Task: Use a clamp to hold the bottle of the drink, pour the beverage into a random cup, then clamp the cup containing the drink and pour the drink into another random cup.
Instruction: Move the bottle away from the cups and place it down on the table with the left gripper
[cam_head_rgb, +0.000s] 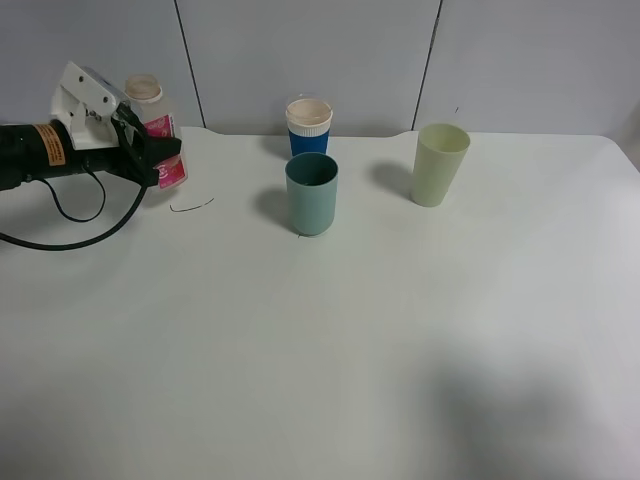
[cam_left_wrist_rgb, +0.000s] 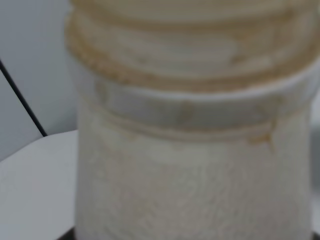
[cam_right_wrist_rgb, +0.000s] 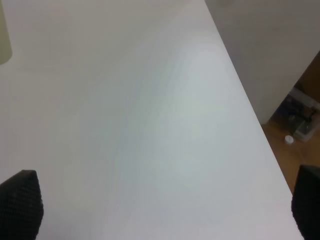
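Observation:
I will let go of the bottle with my left gripper, upright on the thin dark mark on the white table (cam_head_rgb: 188, 208).
The bottle (cam_head_rgb: 147, 98), clear with a pink-and-white label, is held just above the table's far left back. My left gripper (cam_head_rgb: 158, 152) is shut on its body from the left. The left wrist view is filled by the bottle's (cam_left_wrist_rgb: 190, 165) ribbed neck, blurred and very close. The beverage cannot be made out. The teal cup (cam_head_rgb: 311, 195) stands near the middle, and the tall pale green cup (cam_head_rgb: 439, 165) stands to its right. My right gripper (cam_right_wrist_rgb: 160, 210) is open over bare table near the right edge, with nothing between its fingers; the exterior view does not show it.
A blue cup with a white rim (cam_head_rgb: 308, 125) stands just behind the teal cup. The left arm's black cable (cam_head_rgb: 80, 225) loops onto the white table (cam_head_rgb: 320, 350). A thin dark mark (cam_head_rgb: 192, 207) lies near the bottle. The table's right edge (cam_right_wrist_rgb: 250, 115) drops to the floor.

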